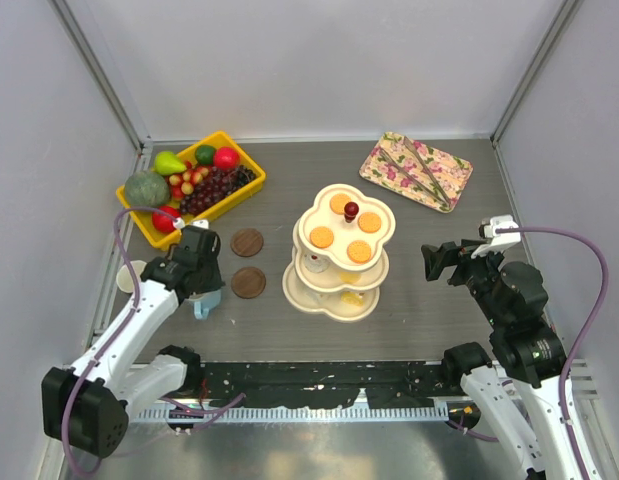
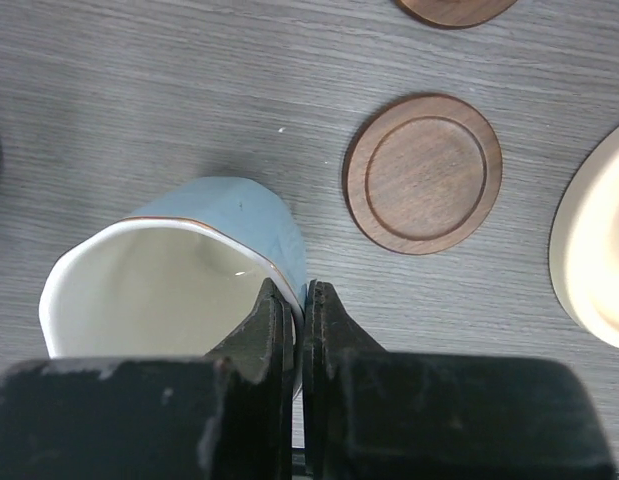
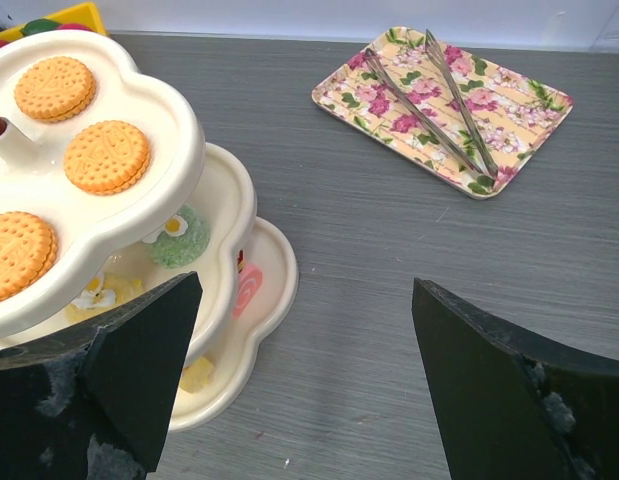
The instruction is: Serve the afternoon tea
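Observation:
Next, my left gripper sets the pale blue mug down on the wooden coaster nearer the yellow bin (image 1: 245,242). The mug is now beside the other coaster.
The cream three-tier stand (image 1: 334,311) with its red knob (image 1: 351,210) stands mid-table, round orange biscuits (image 1: 322,237) on its top tier. In the right wrist view small pastries (image 3: 179,235) lie on the lower tiers of the stand (image 3: 184,130). My left gripper (image 1: 204,298) is left of the stand, shut on the rim of the pale blue mug (image 2: 229,215): one finger is inside the wall, the other outside, at the left gripper (image 2: 297,300). My right gripper (image 1: 434,262) hangs open right of the stand, and nothing lies between the open fingers of the right gripper (image 3: 307,290).
Two round wooden coasters (image 1: 247,242) (image 1: 248,282) lie between the mug and the stand; one coaster (image 2: 423,172) is just right of the mug. A yellow bin (image 1: 229,140) of fruit is at the back left. A floral tray (image 1: 459,180) with tongs (image 3: 429,100) is at the back right.

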Robot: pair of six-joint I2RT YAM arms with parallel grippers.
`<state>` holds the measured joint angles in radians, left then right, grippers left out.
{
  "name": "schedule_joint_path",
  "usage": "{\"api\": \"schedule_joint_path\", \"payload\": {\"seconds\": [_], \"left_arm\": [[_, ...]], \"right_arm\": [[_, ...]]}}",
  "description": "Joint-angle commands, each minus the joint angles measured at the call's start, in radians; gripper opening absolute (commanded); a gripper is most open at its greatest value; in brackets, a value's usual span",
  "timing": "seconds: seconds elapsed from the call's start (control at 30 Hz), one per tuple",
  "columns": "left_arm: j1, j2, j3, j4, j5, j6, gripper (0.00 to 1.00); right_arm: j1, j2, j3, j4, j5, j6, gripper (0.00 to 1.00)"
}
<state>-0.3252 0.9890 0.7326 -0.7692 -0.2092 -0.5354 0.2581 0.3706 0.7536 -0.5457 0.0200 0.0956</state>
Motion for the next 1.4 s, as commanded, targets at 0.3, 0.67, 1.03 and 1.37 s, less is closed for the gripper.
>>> {"api": "schedule_joint_path", "payload": {"seconds": [0.3,0.67,1.03,1.37], "left_arm": [[-0.002,0.037,0.241,0.111,0.238,0.477,0.00],[-0.002,0.339,0.496,0.027,0.410,0.862,0.00],[-0.014,0.450,0.507,0.179,0.427,0.922,0.00],[-0.029,0.531,0.498,0.234,0.361,0.940,0.00]], "right_arm": [[0.001,-0.032,0.004,0.052,0.004,-0.013,0.93],[0.003,-0.062,-0.008,0.053,0.015,-0.020,0.93],[0.006,-0.096,-0.030,0.062,0.040,-0.030,0.94],[0.007,-0.107,-0.030,0.064,0.047,-0.031,0.94]]}}
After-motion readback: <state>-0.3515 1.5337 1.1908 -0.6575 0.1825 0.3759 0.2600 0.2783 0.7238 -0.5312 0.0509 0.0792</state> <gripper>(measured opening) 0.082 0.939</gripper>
